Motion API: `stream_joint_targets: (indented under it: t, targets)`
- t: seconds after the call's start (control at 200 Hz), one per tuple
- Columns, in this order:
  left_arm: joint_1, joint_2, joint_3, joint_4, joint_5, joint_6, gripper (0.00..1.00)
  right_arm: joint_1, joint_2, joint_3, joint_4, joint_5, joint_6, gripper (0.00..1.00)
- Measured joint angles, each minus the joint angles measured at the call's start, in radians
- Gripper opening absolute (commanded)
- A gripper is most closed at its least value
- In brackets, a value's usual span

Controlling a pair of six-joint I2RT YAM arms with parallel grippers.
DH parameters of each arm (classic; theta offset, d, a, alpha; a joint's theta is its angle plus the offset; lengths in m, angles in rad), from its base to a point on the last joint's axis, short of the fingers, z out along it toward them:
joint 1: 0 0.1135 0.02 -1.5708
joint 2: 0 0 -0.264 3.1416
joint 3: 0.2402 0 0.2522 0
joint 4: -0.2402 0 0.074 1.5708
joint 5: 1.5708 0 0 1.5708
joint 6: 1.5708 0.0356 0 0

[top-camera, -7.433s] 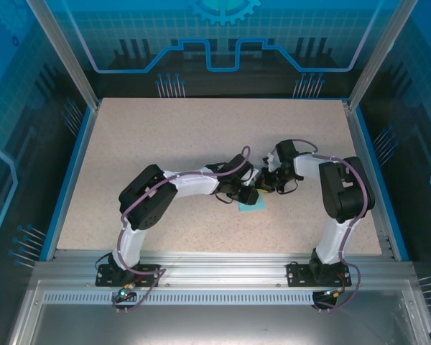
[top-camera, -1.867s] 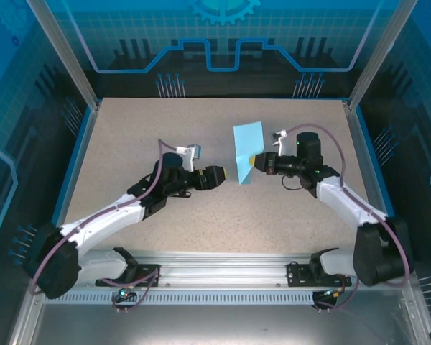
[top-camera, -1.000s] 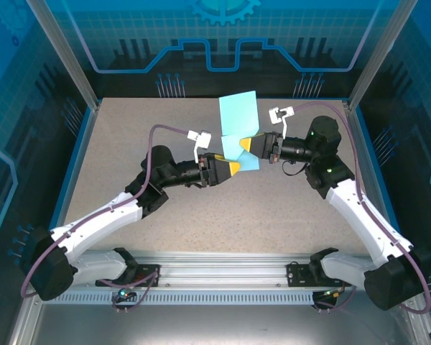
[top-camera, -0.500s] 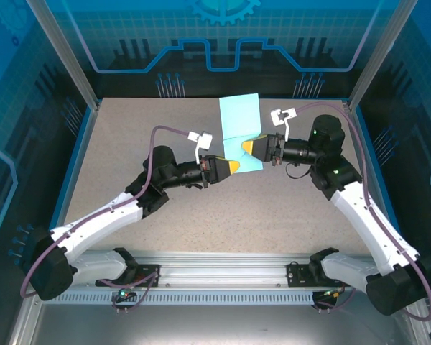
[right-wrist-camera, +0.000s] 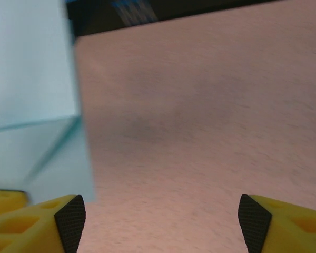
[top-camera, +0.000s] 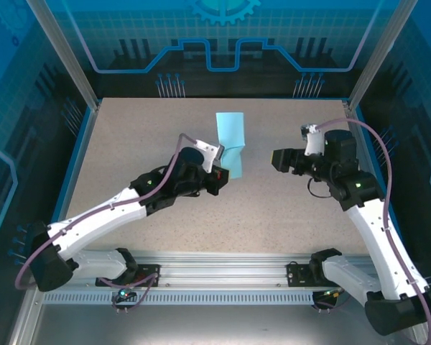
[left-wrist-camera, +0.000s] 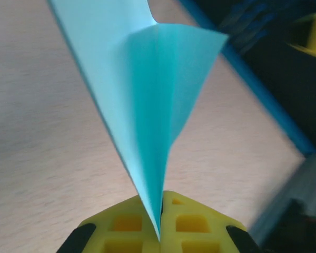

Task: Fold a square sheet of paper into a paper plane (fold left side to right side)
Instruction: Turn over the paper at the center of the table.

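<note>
Next, my left gripper releases the light blue paper on the middle of the speckled beige table (top-camera: 231,181).
The square sheet of paper (top-camera: 230,138) is light blue and creased into a narrow folded shape. It stands up above the table from my left gripper (top-camera: 220,177). In the left wrist view my left gripper (left-wrist-camera: 161,234) is shut on the paper's lower point, and the paper (left-wrist-camera: 147,100) fans out upward from the yellow fingers (left-wrist-camera: 197,221). My right gripper (top-camera: 276,159) hangs to the right of the paper, apart from it. In the right wrist view my right gripper (right-wrist-camera: 161,221) is open with bare table between its fingertips, and the paper (right-wrist-camera: 34,105) is at the left.
The speckled beige table (top-camera: 151,129) has a raised blue rim (top-camera: 72,165) on the left, right and far sides. Slanted metal frame posts (top-camera: 61,50) rise at the back corners. An aluminium rail (top-camera: 223,269) carrying the arm bases runs along the near edge.
My right gripper has opened, let go of the paper and drawn back to the right. My left gripper has shut on the paper and now holds it alone, lower and a little further left.
</note>
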Motion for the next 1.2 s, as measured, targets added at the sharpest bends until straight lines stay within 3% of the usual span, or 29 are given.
stream_joint_targets:
  t: [0.135, 0.24, 0.465, 0.74, 1.011, 1.201]
  targets:
    - [-0.051, 0.149, 0.140, -0.254, -0.247, 0.013, 0.00, -0.046, -0.003, -0.105, -0.055, 0.129, -0.025, 0.81]
    - [-0.089, 0.335, 0.287, -0.502, -0.433, -0.050, 0.00, -0.081, -0.002, -0.175, -0.082, 0.192, -0.029, 0.82]
    - [-0.117, 0.721, 0.600, -0.963, -0.621, -0.269, 0.02, -0.129, -0.010, -0.242, -0.081, 0.225, -0.029, 0.82]
    - [-0.139, 1.046, 0.803, -1.197, -0.578, -0.356, 0.12, -0.154, -0.028, -0.274, -0.063, 0.195, -0.029, 0.82]
    - [-0.135, 1.180, 0.992, -1.241, -0.430, -0.294, 0.44, -0.162, -0.016, -0.308, -0.048, 0.175, -0.029, 0.83]
    - [-0.104, 1.181, 1.167, -1.138, -0.252, -0.183, 0.62, -0.178, 0.098, -0.308, -0.026, 0.129, -0.037, 0.83]
